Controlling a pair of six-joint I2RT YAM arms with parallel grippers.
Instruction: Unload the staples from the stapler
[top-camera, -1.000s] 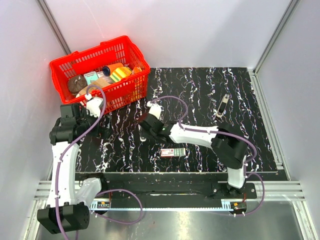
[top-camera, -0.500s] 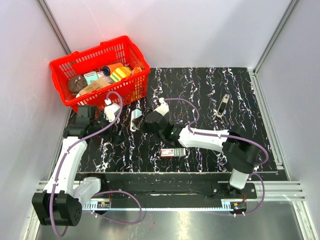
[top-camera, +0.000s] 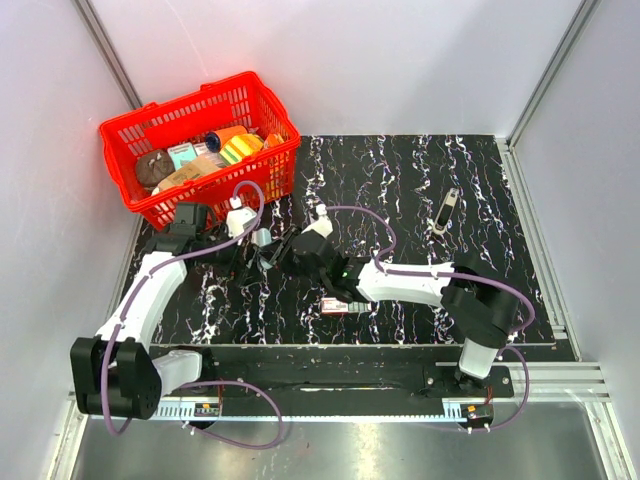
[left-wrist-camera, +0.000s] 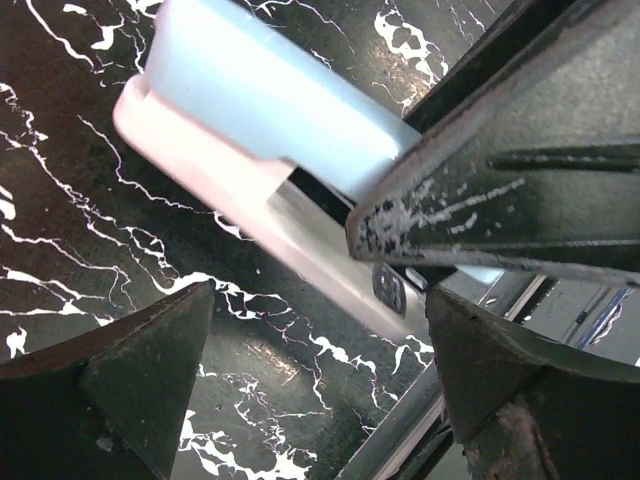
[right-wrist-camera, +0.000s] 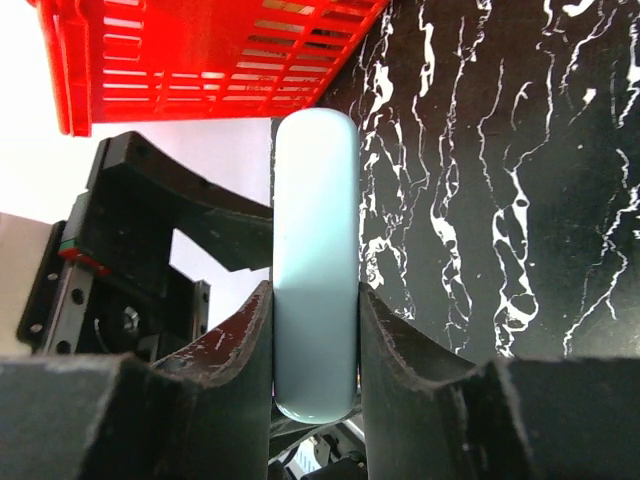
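Note:
My left gripper should line up with the stapler's lower part, which slants across its open fingers, and then pinch the lower part's loose end (left-wrist-camera: 385, 312).
The stapler (right-wrist-camera: 315, 230) is a slim pale blue-grey bar. My right gripper (right-wrist-camera: 315, 300) is shut on its sides and holds it above the black marbled mat, left of centre in the top view (top-camera: 262, 239). In the left wrist view the stapler (left-wrist-camera: 270, 110) fills the upper part, with a pale lower part hanging slightly open beneath it. My left gripper (left-wrist-camera: 318, 305) is open and empty, just below and beside the stapler, with one right finger (left-wrist-camera: 500, 150) close by. In the top view the left gripper (top-camera: 243, 258) meets the right gripper (top-camera: 278, 252).
A red basket (top-camera: 262, 170) with several items stands at the back left, close behind both grippers. A small flat box with a red-and-green label (top-camera: 345, 304) lies on the mat near the front. A small pale grey object (top-camera: 446, 212) with a black part lies at the right.
My left arm has swung right and forward until its gripper is at the stapler. My right gripper has shifted a little left with the stapler in it.

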